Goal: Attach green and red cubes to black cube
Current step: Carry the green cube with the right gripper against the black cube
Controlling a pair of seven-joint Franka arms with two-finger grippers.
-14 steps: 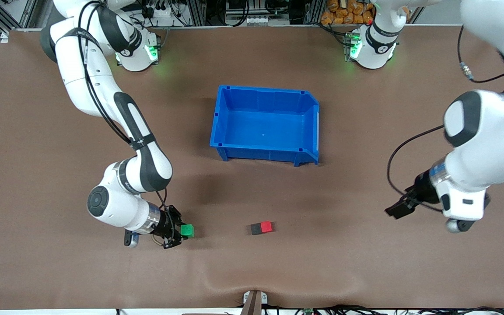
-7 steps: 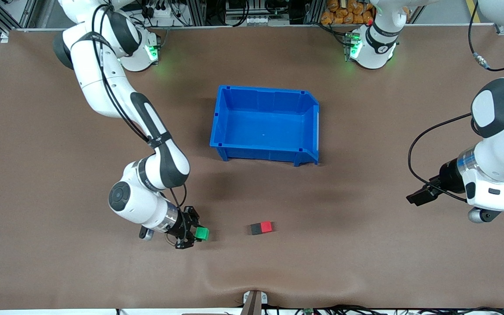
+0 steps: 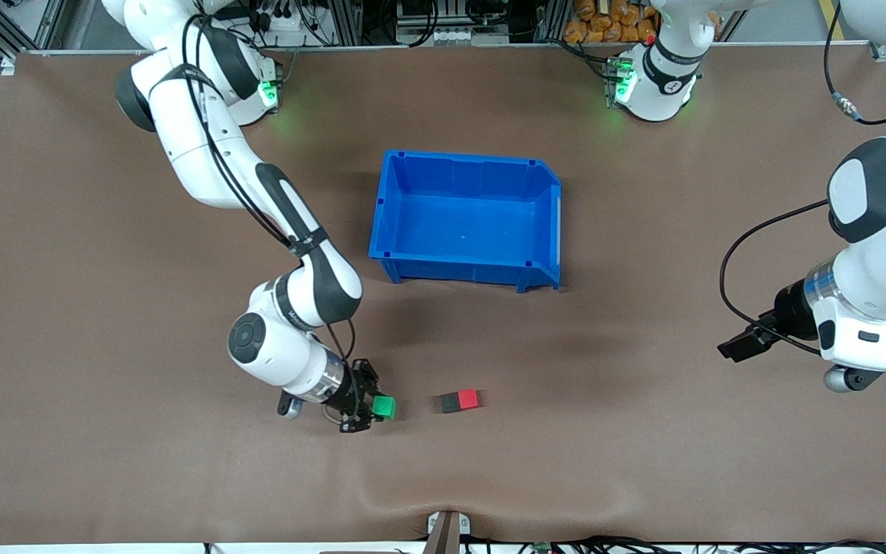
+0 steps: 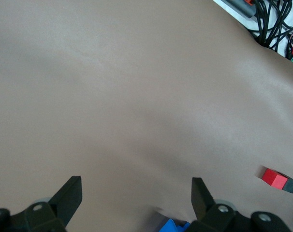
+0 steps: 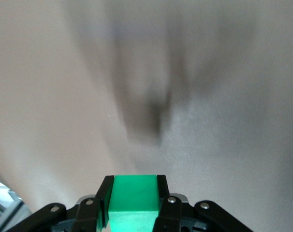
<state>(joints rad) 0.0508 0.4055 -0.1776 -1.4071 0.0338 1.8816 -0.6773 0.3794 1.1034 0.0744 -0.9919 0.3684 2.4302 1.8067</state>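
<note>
The robot's right gripper will set the green cube down against the black cube's side (image 3: 431, 400) that faces away from the red cube.
My right gripper (image 3: 370, 406) is shut on the bright green cube (image 3: 386, 407), low over the table toward the right arm's end from the other two cubes. The right wrist view shows the green cube (image 5: 133, 199) clamped between both fingers (image 5: 106, 193). The black cube (image 3: 450, 402) and red cube (image 3: 468, 398) lie touching side by side on the table, the black one toward the green cube. They also show in the left wrist view, red (image 4: 274, 179) and black (image 4: 290, 184). My left gripper (image 3: 737, 346) is open and empty (image 4: 137, 186), waiting over the left arm's end of the table.
A blue bin (image 3: 391, 223), open and with nothing in it, stands mid-table, farther from the front camera than the cubes. A fold in the brown table cover runs near the front edge (image 3: 412, 496). Cables lie along the table's edges.
My right gripper has carried the green cube along the table toward the black and red pair. My left arm drew back toward its end, then stayed still.
</note>
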